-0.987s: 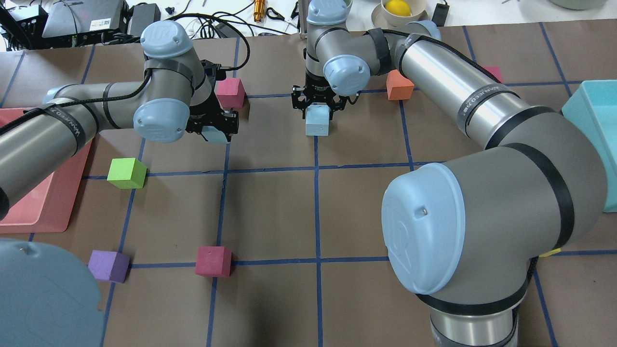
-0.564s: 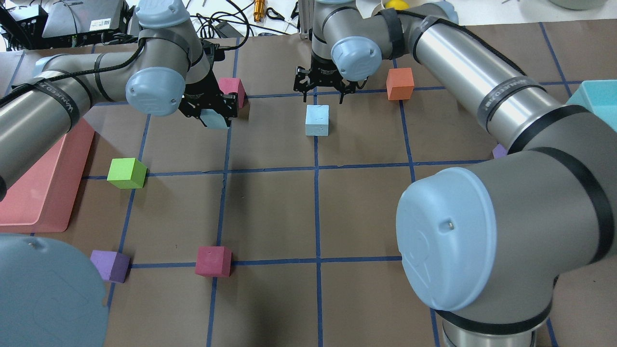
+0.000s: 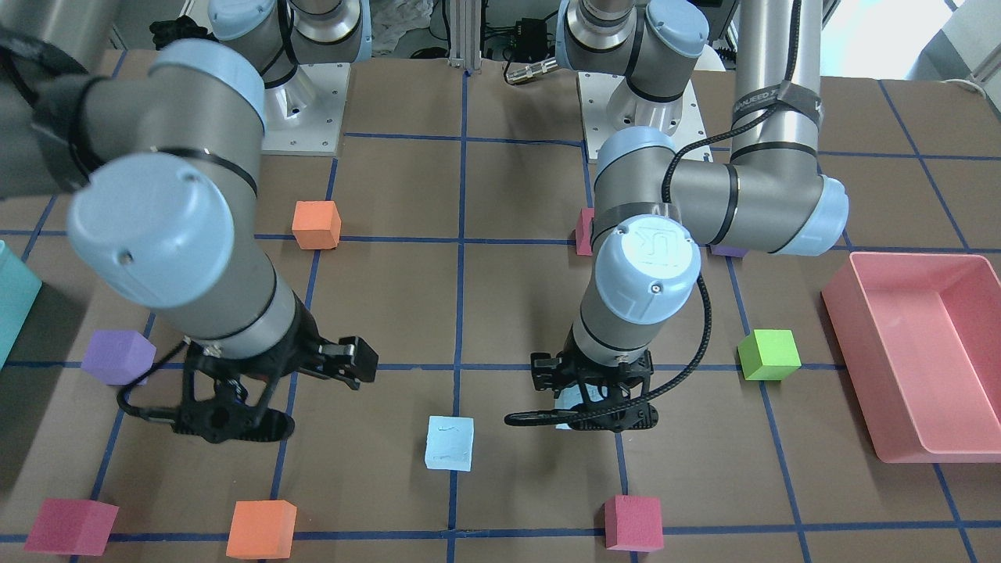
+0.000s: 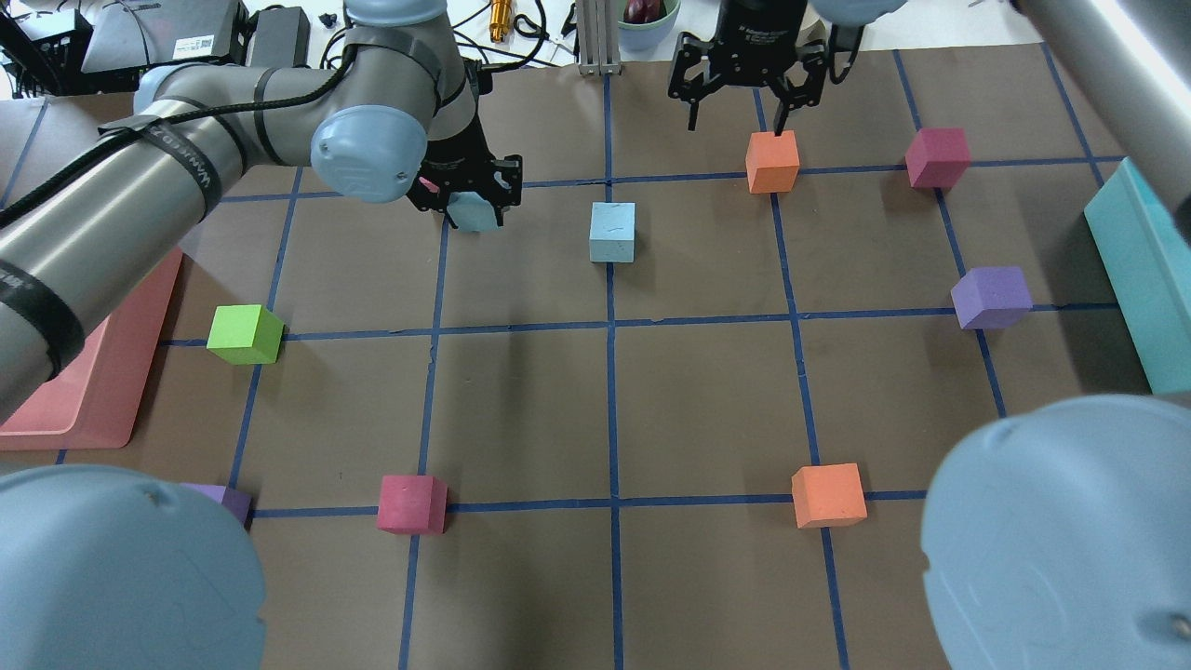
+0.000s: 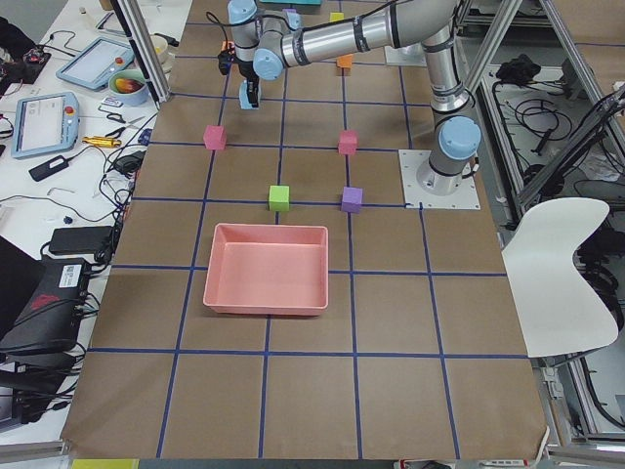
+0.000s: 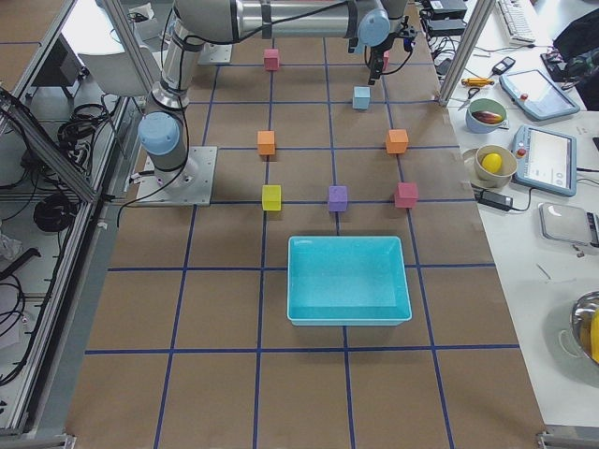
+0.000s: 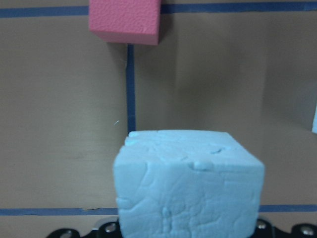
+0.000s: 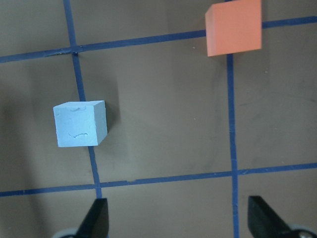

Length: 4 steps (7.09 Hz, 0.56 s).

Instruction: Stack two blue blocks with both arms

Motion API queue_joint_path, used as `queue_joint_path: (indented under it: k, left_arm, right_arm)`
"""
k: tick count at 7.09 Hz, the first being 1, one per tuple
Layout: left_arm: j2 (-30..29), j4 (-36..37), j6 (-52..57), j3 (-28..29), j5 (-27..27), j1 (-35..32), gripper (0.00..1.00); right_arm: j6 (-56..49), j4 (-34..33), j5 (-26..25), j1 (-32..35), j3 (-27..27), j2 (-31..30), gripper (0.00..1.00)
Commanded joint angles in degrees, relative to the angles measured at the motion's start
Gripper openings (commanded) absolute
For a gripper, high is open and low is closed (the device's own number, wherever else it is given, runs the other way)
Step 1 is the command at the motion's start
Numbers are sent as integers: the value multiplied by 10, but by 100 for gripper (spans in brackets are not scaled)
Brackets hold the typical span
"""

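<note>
The blue block in my left gripper should be let go on top of the pale blue block (image 3: 450, 437) that is sitting on the tape line.
One pale blue block (image 4: 612, 232) sits alone on the table on a blue tape line; it also shows in the front view (image 3: 450, 442) and the right wrist view (image 8: 79, 124). My left gripper (image 4: 470, 200) is shut on the other blue block (image 4: 473, 215) and holds it above the table, to the left of the free block. That held block fills the left wrist view (image 7: 188, 183). My right gripper (image 4: 740, 102) is open and empty, raised at the table's far edge above an orange cube (image 4: 772, 161). Its fingertips (image 8: 96, 218) frame bare table.
A pink tray (image 4: 93, 372) lies at the left edge and a teal bin (image 4: 1149, 270) at the right. Around stand a green cube (image 4: 244, 334), magenta cubes (image 4: 411, 503) (image 4: 938, 156), two purple cubes (image 4: 991, 298) and two orange cubes (image 4: 828, 495). A magenta cube (image 7: 125, 20) sits just past the left gripper.
My right gripper let go of the middle blue block, rose and drew back to the far right. My left gripper moved right toward the free block, still holding its block.
</note>
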Motion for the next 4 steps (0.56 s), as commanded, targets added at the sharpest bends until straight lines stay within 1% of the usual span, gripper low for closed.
queue_joint_path:
  k: [1,2,3,4]
  left_arm:
    - [-49,-6,-52,64,-4,-44,0]
    - [-70,-2,-64,84,-5,-58,0]
    - [-90,1,-82,100,-15,-68,0]
    - [-106,2,-96,124,-26,-77,0]
  right_arm:
    - [-4,50,-29,-15,0,-52,100]
    - [-8,72,-28,-31,12,-52,100]
    - [-11,52,-20,-36,42,-64,100]
    - [-14,29,-20,-33,82,-89,100]
